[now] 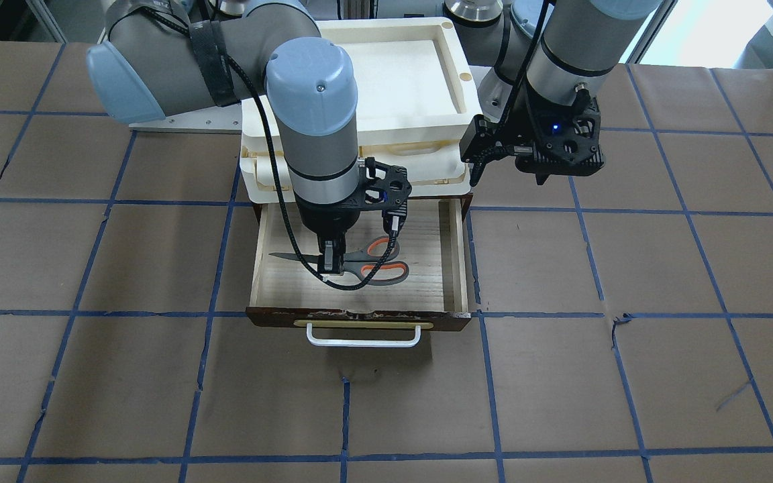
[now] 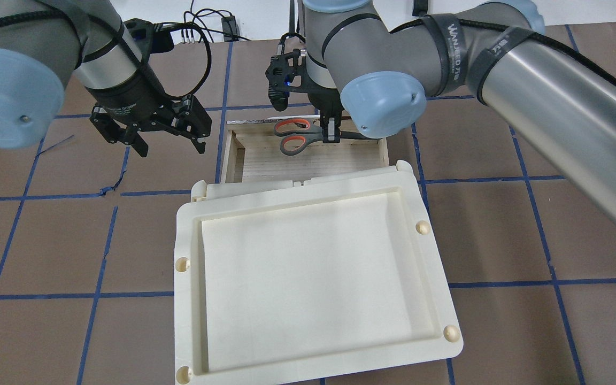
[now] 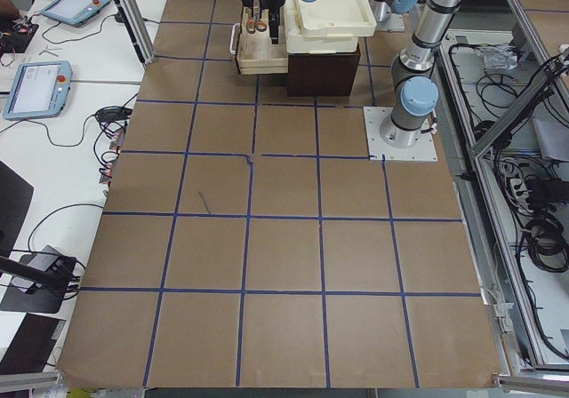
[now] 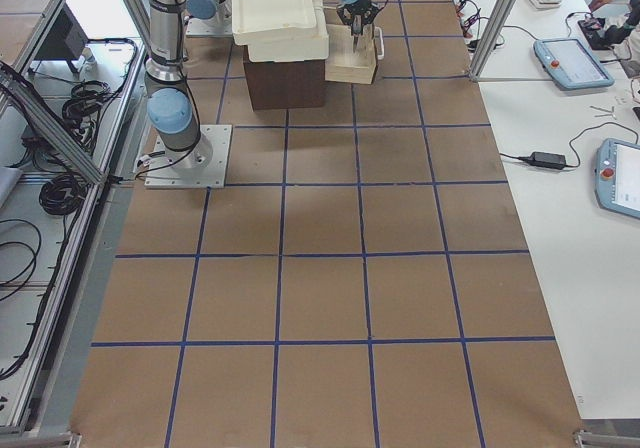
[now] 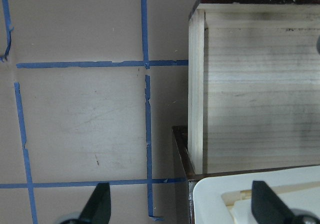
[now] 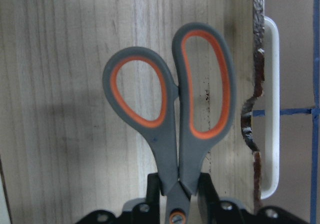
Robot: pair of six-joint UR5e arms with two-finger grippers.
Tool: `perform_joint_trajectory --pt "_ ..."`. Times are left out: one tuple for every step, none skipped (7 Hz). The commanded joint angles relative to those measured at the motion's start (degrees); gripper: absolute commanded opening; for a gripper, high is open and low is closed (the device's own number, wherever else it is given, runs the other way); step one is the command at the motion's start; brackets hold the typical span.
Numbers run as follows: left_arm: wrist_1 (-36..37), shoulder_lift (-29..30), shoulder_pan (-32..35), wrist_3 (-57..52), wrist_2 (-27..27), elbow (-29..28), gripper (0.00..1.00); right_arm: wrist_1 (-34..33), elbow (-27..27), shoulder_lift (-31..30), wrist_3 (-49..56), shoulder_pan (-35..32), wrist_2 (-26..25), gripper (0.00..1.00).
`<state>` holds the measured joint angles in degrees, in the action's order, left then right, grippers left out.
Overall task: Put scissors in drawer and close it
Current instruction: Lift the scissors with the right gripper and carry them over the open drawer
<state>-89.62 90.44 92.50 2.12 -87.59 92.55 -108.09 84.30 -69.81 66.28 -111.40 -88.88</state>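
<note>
My right gripper is going to the drawer's pale wood bottom (image 1: 380,268) (image 6: 172,86). It will put the scissors down there, with the loops near the drawer's side by my left gripper.
The scissors (image 1: 374,263), with grey handles and orange-lined loops, are held above the open drawer (image 1: 457,258), blades toward the robot's right. My right gripper (image 1: 333,265) is shut on them at the pivot. The right wrist view shows both loops (image 6: 170,109) over the pale wood floor, with a finger (image 6: 154,189) on each side of the pivot. The scissors do not touch the floor. From overhead the scissors (image 2: 292,136) lie near the drawer's front. My left gripper (image 2: 171,141) is open and empty, above the table beside the drawer's left side (image 5: 196,84).
Cream plastic trays (image 2: 313,256) are stacked on the dark cabinet above the drawer. The white bar handle (image 1: 363,337) is on the drawer's dark front. Brown paper with blue tape lines (image 1: 561,376) covers the table around it.
</note>
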Motion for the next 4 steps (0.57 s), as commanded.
perform_joint_trajectory --pt "0.41 0.09 0.05 -0.01 -0.03 0.09 1.0 -0.01 -0.1 1.78 -3.07 -2.06 0.02 0.1" --pt "0.41 0.09 0.05 -0.18 0.05 0.18 1.0 -0.01 -0.1 2.22 -3.26 -2.16 0.02 0.1" --pt "0.07 0.35 0.14 -0.19 -0.12 0.35 1.0 -0.1 -0.1 2.48 -4.31 -2.86 0.02 0.1" --pt "0.5 0.44 0.05 -0.53 -0.56 0.35 1.0 -1.32 -0.1 3.7 -4.4 -3.38 0.02 0.11"
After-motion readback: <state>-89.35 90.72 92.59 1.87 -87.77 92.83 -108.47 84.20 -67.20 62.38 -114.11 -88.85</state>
